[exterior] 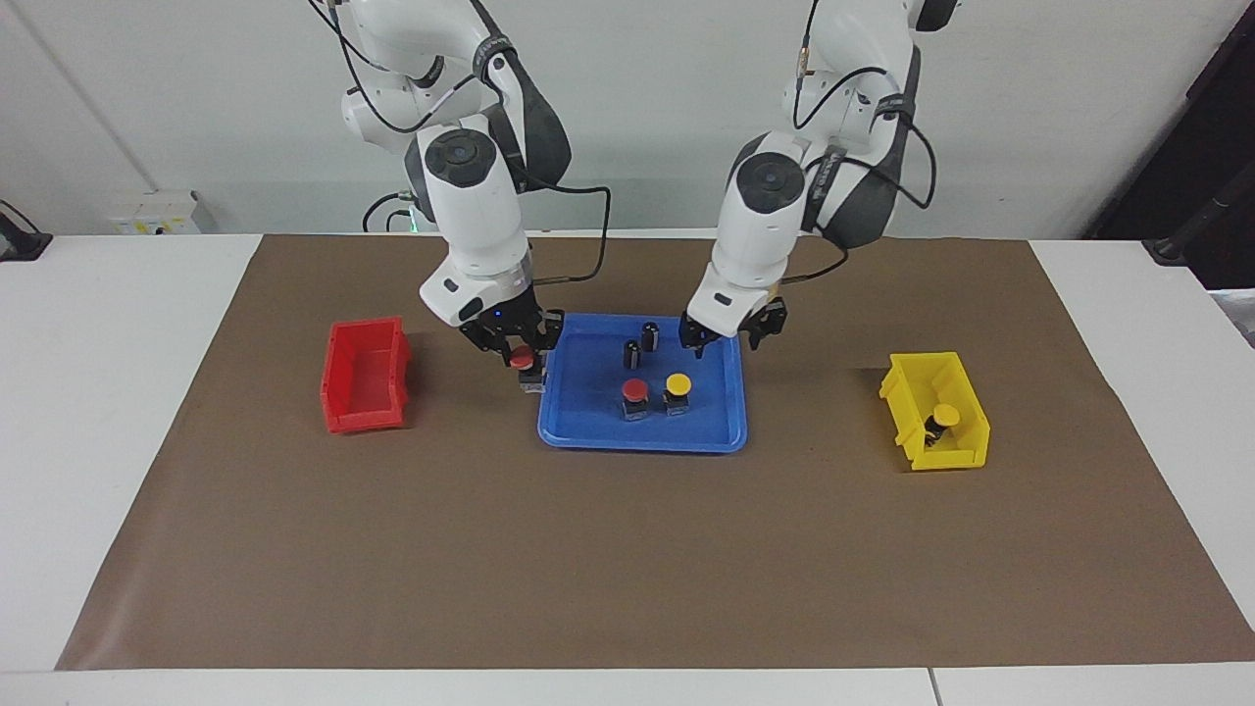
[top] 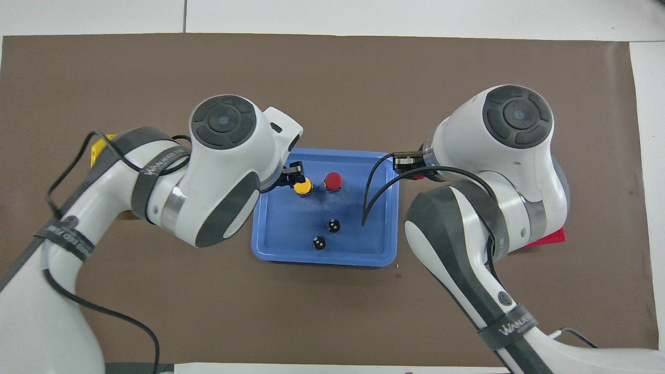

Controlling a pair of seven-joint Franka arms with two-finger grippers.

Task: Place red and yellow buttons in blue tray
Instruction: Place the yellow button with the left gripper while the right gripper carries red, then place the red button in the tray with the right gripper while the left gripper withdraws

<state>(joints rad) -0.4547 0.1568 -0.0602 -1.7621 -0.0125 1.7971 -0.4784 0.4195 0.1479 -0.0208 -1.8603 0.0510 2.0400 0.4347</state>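
Note:
I should release the second red button from my right gripper in the blue tray, between the first red button and the tray's rim [top: 371, 178]. The second red button is now well above the mat.
The blue tray [exterior: 588, 422] lies mid-table and holds one red button [exterior: 634, 396] and one yellow button [exterior: 677, 390]; both also show in the overhead view, red [top: 333, 181] and yellow [top: 302, 187]. My right gripper [exterior: 518, 350] is shut on a second red button [exterior: 524, 359], held well above the mat beside the tray's rim at the right arm's end. My left gripper [exterior: 727, 338] is open and empty, well above the tray's edge beside the yellow button. A second yellow button [exterior: 943, 416] lies in the yellow bin [exterior: 956, 446].
Two dark capless cylinders [exterior: 632, 353] [exterior: 649, 333] stand in the tray, nearer to the robots than the buttons. A red bin [exterior: 365, 378] stands toward the right arm's end of the brown mat [exterior: 627, 569]. The yellow bin stands toward the left arm's end.

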